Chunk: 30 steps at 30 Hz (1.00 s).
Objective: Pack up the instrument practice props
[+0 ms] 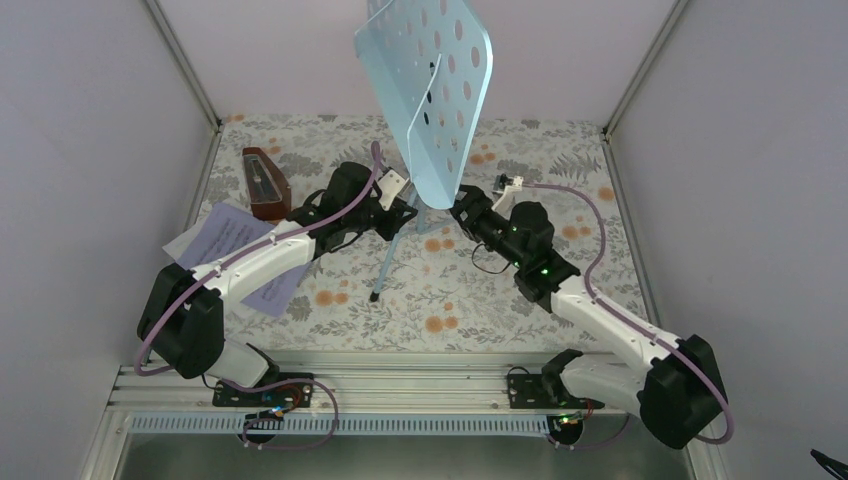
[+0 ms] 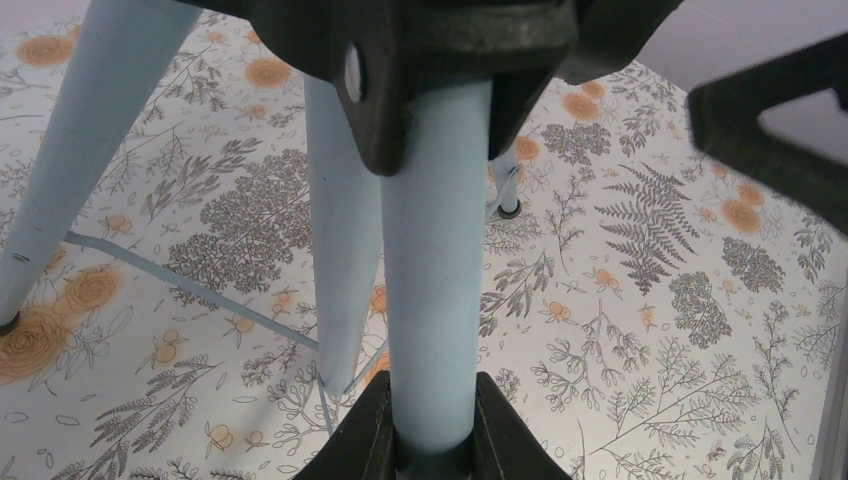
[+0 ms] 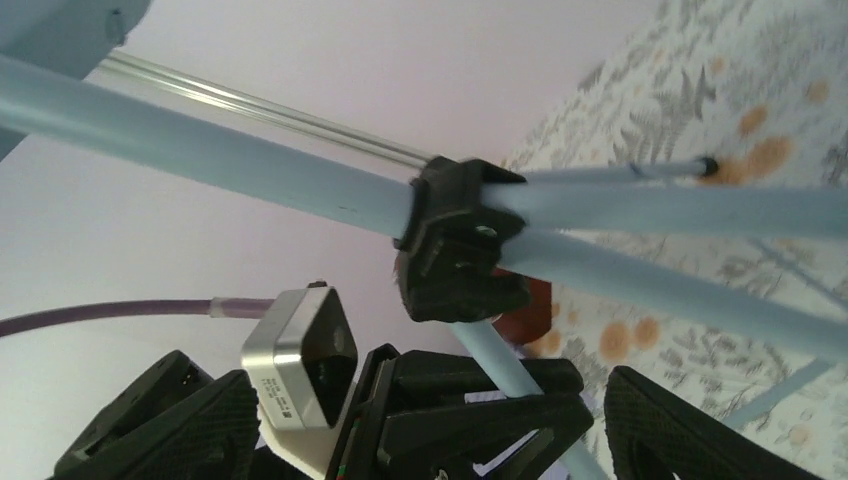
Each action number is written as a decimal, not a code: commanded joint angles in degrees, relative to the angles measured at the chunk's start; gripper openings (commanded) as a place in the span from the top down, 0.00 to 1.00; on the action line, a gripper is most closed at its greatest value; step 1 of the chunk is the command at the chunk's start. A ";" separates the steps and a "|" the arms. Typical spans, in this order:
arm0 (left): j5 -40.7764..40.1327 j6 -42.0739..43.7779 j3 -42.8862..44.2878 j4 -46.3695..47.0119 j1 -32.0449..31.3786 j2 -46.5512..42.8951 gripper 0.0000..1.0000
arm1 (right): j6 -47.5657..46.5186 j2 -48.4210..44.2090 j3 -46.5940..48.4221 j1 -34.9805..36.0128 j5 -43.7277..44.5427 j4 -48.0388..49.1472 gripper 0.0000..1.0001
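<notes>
My left gripper is on a leg and the pole above the hub is free, so my right gripper will take hold of the pole (image 3: 100, 118) under the desk before the legs get folded.
The pale-blue perforated music stand (image 1: 425, 90) stands at the table's middle, its desk tilted and one leg's foot reaching toward the near side. My left gripper (image 1: 405, 212) is shut on one of the stand's tubes just below the black hub; in the left wrist view the gripper (image 2: 432, 405) clasps the tube (image 2: 435, 260). My right gripper (image 1: 458, 212) is open beside the stand, opposite the left one; in its wrist view (image 3: 430, 410) the jaws are wide apart and hold nothing, with the hub (image 3: 460, 240) ahead. The reddish-brown metronome (image 1: 265, 185) stands at the left. Sheet-music pages (image 1: 235, 245) lie under the left arm.
The floral tablecloth (image 1: 470, 300) covers the table. White walls close in the left, right and back sides. The stand's other legs (image 2: 70, 160) spread over the cloth. A metal rail (image 1: 420, 390) runs along the near edge by the arm bases.
</notes>
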 commanded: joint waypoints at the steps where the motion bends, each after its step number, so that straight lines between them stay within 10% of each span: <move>1: -1.20 0.44 0.76 -1.35 -0.04 0.27 0.98 | 13.17 2.41 1.34 -0.17 -3.02 3.87 0.18; 30: -0.94 0.50 0.84 -1.52 -0.07 0.26 0.98 | 13.36 11.39 6.25 -0.22 -0.29 6.96 0.46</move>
